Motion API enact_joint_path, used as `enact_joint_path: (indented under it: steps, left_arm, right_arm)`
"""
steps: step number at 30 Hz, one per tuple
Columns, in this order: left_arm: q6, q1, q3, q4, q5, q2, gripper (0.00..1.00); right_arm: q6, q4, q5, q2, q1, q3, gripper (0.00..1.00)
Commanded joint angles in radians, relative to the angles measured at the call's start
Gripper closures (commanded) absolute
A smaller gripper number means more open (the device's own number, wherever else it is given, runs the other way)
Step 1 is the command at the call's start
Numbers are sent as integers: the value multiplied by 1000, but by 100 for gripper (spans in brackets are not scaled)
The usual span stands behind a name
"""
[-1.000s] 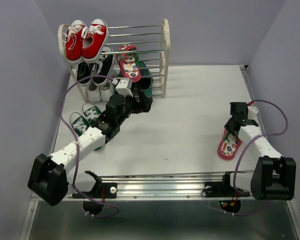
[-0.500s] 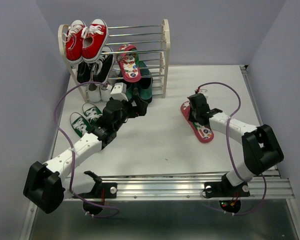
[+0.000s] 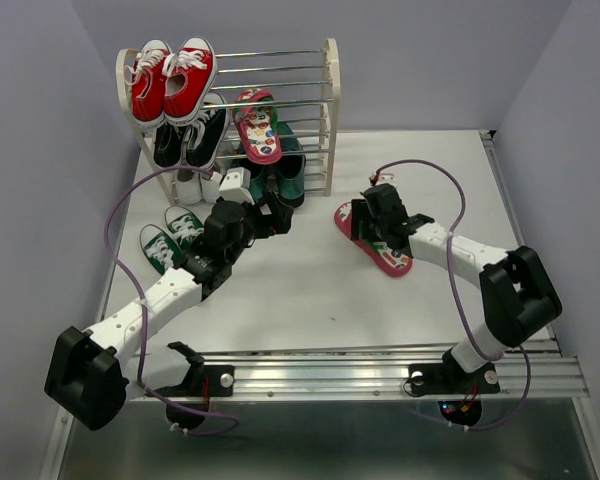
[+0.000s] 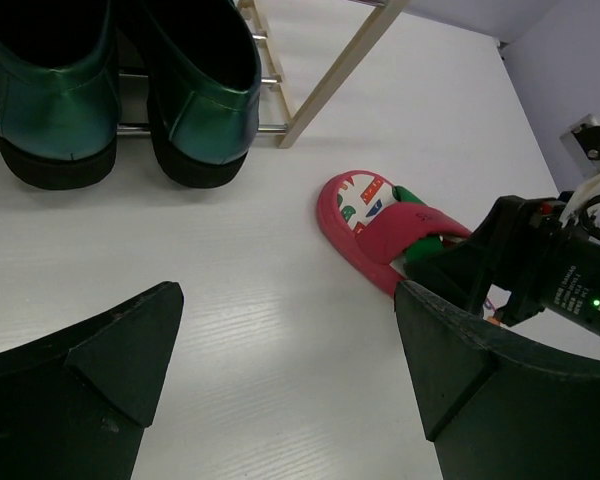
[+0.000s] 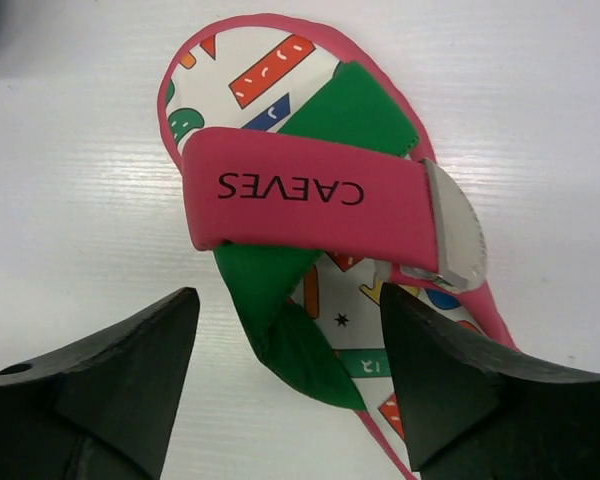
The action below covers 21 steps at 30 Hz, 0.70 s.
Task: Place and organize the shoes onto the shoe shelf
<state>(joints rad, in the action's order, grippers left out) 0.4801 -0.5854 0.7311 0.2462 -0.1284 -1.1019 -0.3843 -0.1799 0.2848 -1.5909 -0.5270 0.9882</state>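
The flip-flop's green strap is between my right gripper's fingers, so next my right gripper moves over and pinches the flip-flop's edge (image 5: 487, 308) next to its silver buckle before lifting.
One pink-red flip-flop (image 3: 384, 256) lies flat on the table right of the shoe shelf (image 3: 330, 100). My right gripper (image 3: 366, 226) is open over it, its fingers either side of the green strap (image 5: 280, 300) below the pink band (image 5: 310, 190). The other flip-flop (image 3: 258, 125) rests on a middle tier. Dark green loafers (image 3: 285, 170) stand on the bottom rods, heels toward my left gripper (image 3: 280, 213). That gripper (image 4: 285, 300) is open over bare table, with the loafers (image 4: 195, 90) ahead and the flip-flop (image 4: 365, 215) to its right. Green sneakers (image 3: 170, 240) sit on the table, left of the left arm.
Red sneakers (image 3: 172, 80) sit on the top tier and black sneakers (image 3: 190, 140) on the tier below. The shelf's cream frame leg (image 4: 340, 70) stands just beyond the loafers. Grey walls close in the table on the left, back and right.
My right arm carried the flip-flop from the table's right front toward the shelf, set it down and opened its jaws. The left arm shifted slightly and stayed open.
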Motion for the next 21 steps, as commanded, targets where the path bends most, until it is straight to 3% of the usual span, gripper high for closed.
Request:
enact_joint_path:
  steps: [1, 7, 12, 21]
  left_arm:
    - [-5, -1, -1, 8, -2, 37, 1]
    - [-3, -1, -1, 1, 18, 43, 1]
    - [-3, -1, 10, -27, 23, 48, 1]
    - [-18, -2, 24, -73, 23, 80, 1]
  right_arm:
    - [82, -58, 66, 91, -1, 27, 18]
    - [114, -78, 155, 246, 39, -69, 11]
    - [101, -76, -29, 240, 227, -111, 11]
    - [225, -9, -150, 146, 237, -92, 13]
